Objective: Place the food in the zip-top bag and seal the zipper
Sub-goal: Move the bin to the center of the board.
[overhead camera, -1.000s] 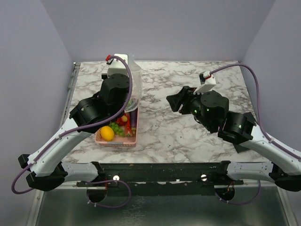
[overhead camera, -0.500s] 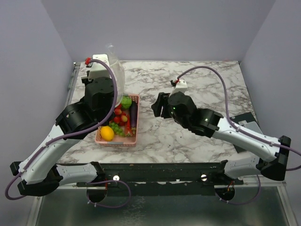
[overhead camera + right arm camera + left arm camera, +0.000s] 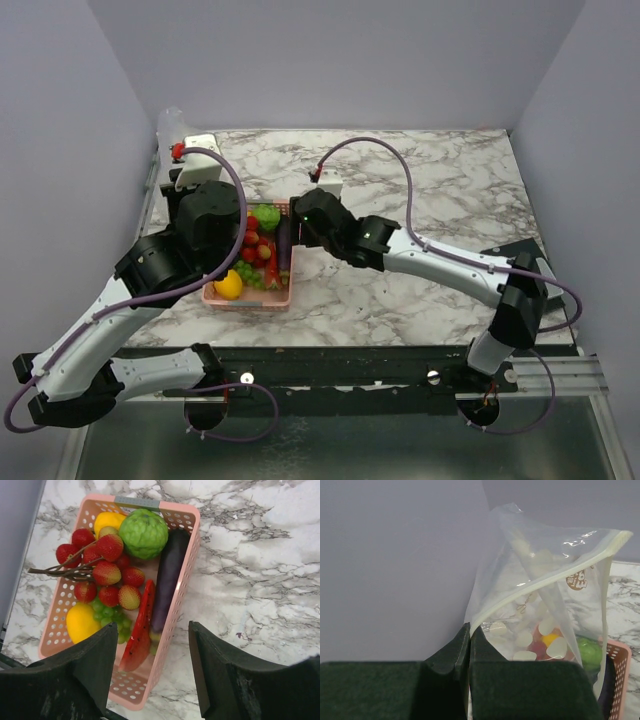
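The pink basket's long edge [image 3: 292, 246] [image 3: 176, 607], beside the eggplant's middle, is next for my right gripper, which should go there and close on it.
The food lies in a pink basket [image 3: 172, 630]: a red berry cluster [image 3: 107, 570], a yellow lemon [image 3: 82, 622], a round green fruit [image 3: 144, 532] and a dark purple eggplant [image 3: 169, 575]. My right gripper [image 3: 153, 626] is open and empty, hovering just above the basket's right wall and the eggplant; the top view shows it over the basket too [image 3: 290, 232]. My left gripper [image 3: 469, 629] is shut on a corner of the clear zip-top bag [image 3: 540, 595], held up by the left wall [image 3: 172, 120]. Its whitish zipper [image 3: 555, 570] runs slanted along the mouth.
Green grapes [image 3: 110, 617] and a red slice [image 3: 140, 630] also lie in the basket. The basket [image 3: 250, 295] sits at the table's left on marble top [image 3: 440, 190]. The left wall is close behind the bag. A dark plate [image 3: 520, 250] lies at the right edge.
My right arm has reached left across the table, ending over the basket. My left arm has carried the bag farther left, toward the wall, uncovering the basket.
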`<action>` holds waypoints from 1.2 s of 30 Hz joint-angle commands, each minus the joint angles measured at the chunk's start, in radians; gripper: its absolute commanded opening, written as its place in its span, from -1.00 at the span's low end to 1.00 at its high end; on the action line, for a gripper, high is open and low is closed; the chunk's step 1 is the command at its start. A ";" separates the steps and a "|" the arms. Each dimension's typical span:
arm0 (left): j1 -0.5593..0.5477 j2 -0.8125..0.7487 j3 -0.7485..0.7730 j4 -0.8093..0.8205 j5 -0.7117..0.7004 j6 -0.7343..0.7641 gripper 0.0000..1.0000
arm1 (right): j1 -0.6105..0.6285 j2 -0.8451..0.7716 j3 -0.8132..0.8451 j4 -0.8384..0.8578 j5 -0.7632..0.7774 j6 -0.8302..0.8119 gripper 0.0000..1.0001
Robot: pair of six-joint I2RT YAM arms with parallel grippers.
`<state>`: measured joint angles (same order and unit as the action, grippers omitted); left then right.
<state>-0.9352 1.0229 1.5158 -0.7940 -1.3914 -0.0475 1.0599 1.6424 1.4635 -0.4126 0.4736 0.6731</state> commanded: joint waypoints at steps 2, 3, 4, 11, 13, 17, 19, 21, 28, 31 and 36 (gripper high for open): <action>0.005 -0.039 -0.037 -0.028 -0.071 -0.015 -1.00 | -0.006 0.122 0.067 -0.048 0.028 0.040 0.28; 0.005 -0.041 -0.039 -0.032 -0.072 -0.019 -1.00 | -0.005 0.141 0.073 -0.046 0.025 0.045 0.27; 0.005 -0.044 -0.040 -0.037 -0.071 -0.023 -1.00 | -0.006 0.159 0.080 -0.045 0.020 0.049 0.26; 0.006 -0.059 -0.061 -0.078 -0.049 -0.065 -1.00 | -0.009 0.276 0.119 -0.065 -0.007 0.091 0.20; 0.006 -0.063 -0.074 -0.084 -0.047 -0.071 -1.00 | -0.010 0.299 0.122 -0.069 -0.011 0.102 0.18; 0.006 -0.072 -0.083 -0.094 -0.027 -0.088 -1.00 | -0.013 0.336 0.133 -0.077 -0.016 0.119 0.13; 0.006 -0.076 -0.080 -0.109 -0.009 -0.104 -1.00 | -0.016 0.355 0.140 -0.077 -0.021 0.124 0.10; 0.005 -0.078 -0.081 -0.122 -0.001 -0.118 -1.00 | -0.018 0.375 0.148 -0.082 -0.027 0.129 0.08; 0.005 -0.070 -0.096 -0.155 0.003 -0.142 -1.00 | -0.027 0.422 0.172 -0.082 -0.046 0.140 -0.08; 0.005 -0.071 -0.100 -0.167 0.008 -0.153 -1.00 | -0.029 0.428 0.169 -0.086 -0.046 0.144 -0.29; 0.006 -0.077 -0.103 -0.181 0.029 -0.167 -1.00 | -0.044 0.403 0.132 -0.080 -0.043 0.140 -0.67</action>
<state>-0.9352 0.9573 1.4185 -0.9405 -1.3930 -0.1898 1.0317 2.0514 1.6073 -0.4736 0.4351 0.8047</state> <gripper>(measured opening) 0.005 0.223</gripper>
